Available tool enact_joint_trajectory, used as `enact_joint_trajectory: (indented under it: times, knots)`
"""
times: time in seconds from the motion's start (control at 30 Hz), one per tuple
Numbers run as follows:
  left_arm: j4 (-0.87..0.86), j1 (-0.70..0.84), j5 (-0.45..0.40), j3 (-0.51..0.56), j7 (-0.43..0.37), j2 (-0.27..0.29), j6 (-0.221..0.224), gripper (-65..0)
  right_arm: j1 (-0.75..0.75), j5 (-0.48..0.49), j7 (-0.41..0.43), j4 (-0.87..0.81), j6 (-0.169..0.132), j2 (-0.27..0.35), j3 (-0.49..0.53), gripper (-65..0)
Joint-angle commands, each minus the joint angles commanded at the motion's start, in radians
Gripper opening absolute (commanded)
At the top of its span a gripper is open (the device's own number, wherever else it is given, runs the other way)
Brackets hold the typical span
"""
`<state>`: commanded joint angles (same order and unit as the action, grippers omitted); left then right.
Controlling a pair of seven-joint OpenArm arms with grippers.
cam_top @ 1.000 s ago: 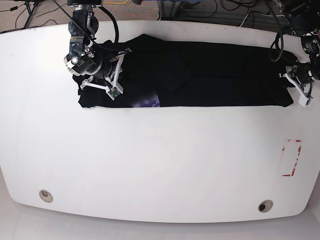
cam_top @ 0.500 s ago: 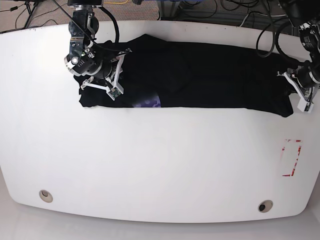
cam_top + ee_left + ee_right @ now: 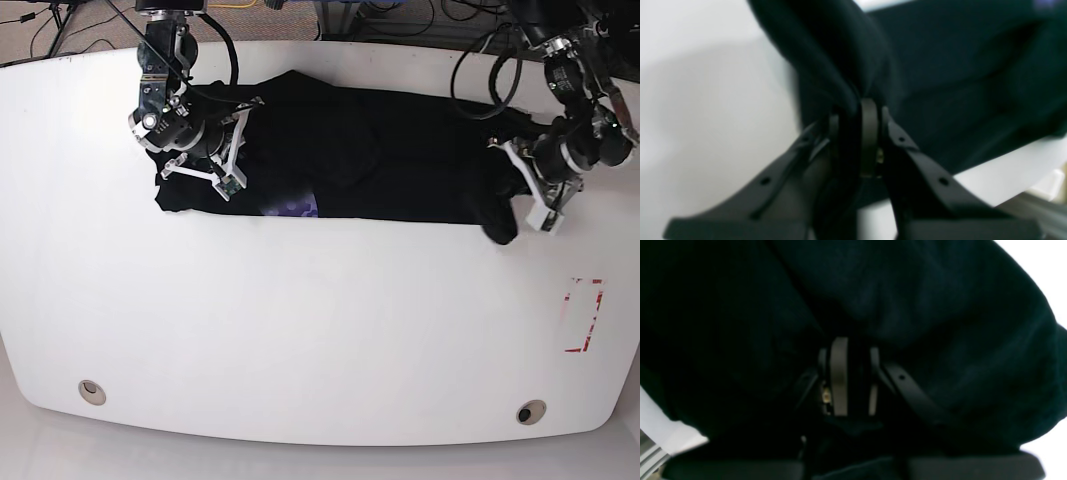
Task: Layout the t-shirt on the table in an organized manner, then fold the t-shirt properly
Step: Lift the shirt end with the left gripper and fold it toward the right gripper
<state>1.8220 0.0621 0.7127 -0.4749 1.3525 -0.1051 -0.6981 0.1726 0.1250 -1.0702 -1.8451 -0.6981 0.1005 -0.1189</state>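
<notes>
Next, my left gripper lets go of the t-shirt's bunched end on the middle of the black band [image 3: 374,208], near the front edge of the band.
The black t-shirt [image 3: 380,150] lies as a long folded band across the far side of the white table [image 3: 300,320]; a purple patch of print [image 3: 295,207] peeks out at its front edge. My left gripper [image 3: 525,190] is shut on the band's right end, which bunches and droops beside it. In the left wrist view that gripper [image 3: 855,110] pinches a lifted fold of t-shirt [image 3: 957,83] above the table [image 3: 706,83]. My right gripper [image 3: 226,172] rests on the band's left end. In the right wrist view it [image 3: 855,373] is shut on dark t-shirt cloth [image 3: 907,290].
A red tape rectangle [image 3: 583,315] marks the table at the right. Two round grommet holes [image 3: 92,391] [image 3: 531,412] sit near the front edge. Cables lie on the floor beyond the far edge.
My left gripper has moved left along the table with the t-shirt's right end, shortening the band and lifting that end. The right arm has stayed in place.
</notes>
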Motion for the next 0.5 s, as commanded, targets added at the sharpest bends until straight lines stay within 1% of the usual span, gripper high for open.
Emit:
enact_joint_trajectory:
  times: [0.17, 0.3, 0.5]
  knots:
    - [-0.005, -0.037, 0.0, 0.049, 0.0, 0.063, 0.0, -61.4, 0.003, 0.0, 0.0, 0.0, 0.0, 0.0, 0.0, -57.7]
    - [-0.005, -0.06, -0.002, 0.083, -0.002, 0.091, 0.0, -61.2, 0.005, 0.0, 0.0, 0.0, 0.0, 0.0, 0.0, -57.7]
    - [-0.005, -0.081, -0.002, 0.133, -0.002, 0.117, 0.0, -61.2, 0.005, 0.0, 0.0, 0.0, 0.0, 0.0, 0.0, -57.7]
